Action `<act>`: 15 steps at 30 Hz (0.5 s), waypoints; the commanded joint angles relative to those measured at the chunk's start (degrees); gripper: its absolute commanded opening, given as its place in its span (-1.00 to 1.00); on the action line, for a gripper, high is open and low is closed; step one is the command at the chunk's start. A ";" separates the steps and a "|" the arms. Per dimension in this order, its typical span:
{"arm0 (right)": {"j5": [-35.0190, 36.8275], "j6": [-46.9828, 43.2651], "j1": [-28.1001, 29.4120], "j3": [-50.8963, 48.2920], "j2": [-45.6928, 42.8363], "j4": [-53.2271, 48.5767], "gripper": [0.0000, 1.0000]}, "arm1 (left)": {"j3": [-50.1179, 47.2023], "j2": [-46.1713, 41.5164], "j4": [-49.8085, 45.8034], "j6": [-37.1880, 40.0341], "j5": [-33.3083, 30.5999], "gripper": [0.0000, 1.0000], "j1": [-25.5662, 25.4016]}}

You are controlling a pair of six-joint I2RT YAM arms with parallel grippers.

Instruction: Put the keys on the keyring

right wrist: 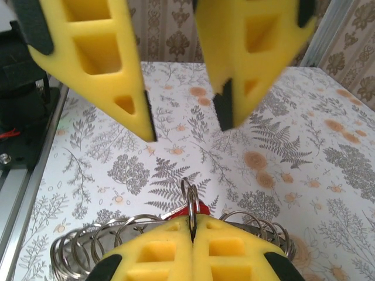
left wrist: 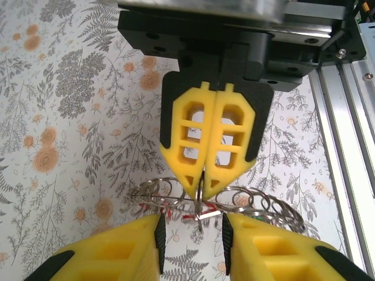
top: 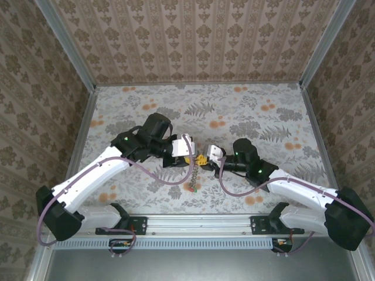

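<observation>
The ring's loose end barely reaches my left gripper's open fingers; next I bring both grippers' fingertips together and pinch the ring [left wrist: 200, 200] near its base.
The keyring [left wrist: 275, 202] is a string of linked steel rings, hanging across between the two grippers above the floral tabletop. My right gripper [right wrist: 192, 225] is shut on one small ring of it, which stands up out of the closed yellow tips. Red keys [right wrist: 199, 208] sit just behind that ring, partly hidden by the rings. My left gripper [left wrist: 192, 234] faces the right gripper [left wrist: 202, 187] tip to tip and is open, with the pinched ring hanging just at its gap, untouched. From above, the keyring [top: 191, 172] dangles from the meeting grippers, with small keys [top: 192, 187] at its end.
The aluminium base rail [top: 199, 223] runs along the near edge, some way in front of the grippers. Patterned walls with metal corner posts [top: 70, 50] box in the table [top: 246, 111]. Purple cables [top: 170, 178] loop beside both arms.
</observation>
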 commanded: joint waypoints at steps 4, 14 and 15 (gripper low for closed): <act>-1.41 6.24 -0.31 -1.58 -1.33 14.48 -1.00 | -1.84 -0.74 3.96 -0.38 0.64 -0.33 0.39; -1.84 9.50 -0.35 -3.14 -0.64 21.99 -1.00 | -3.55 -0.77 6.72 -0.81 2.78 -0.68 0.55; -1.75 9.85 -0.30 -3.41 -0.54 22.86 -1.00 | -3.61 -0.79 6.61 -0.67 2.95 -0.74 0.69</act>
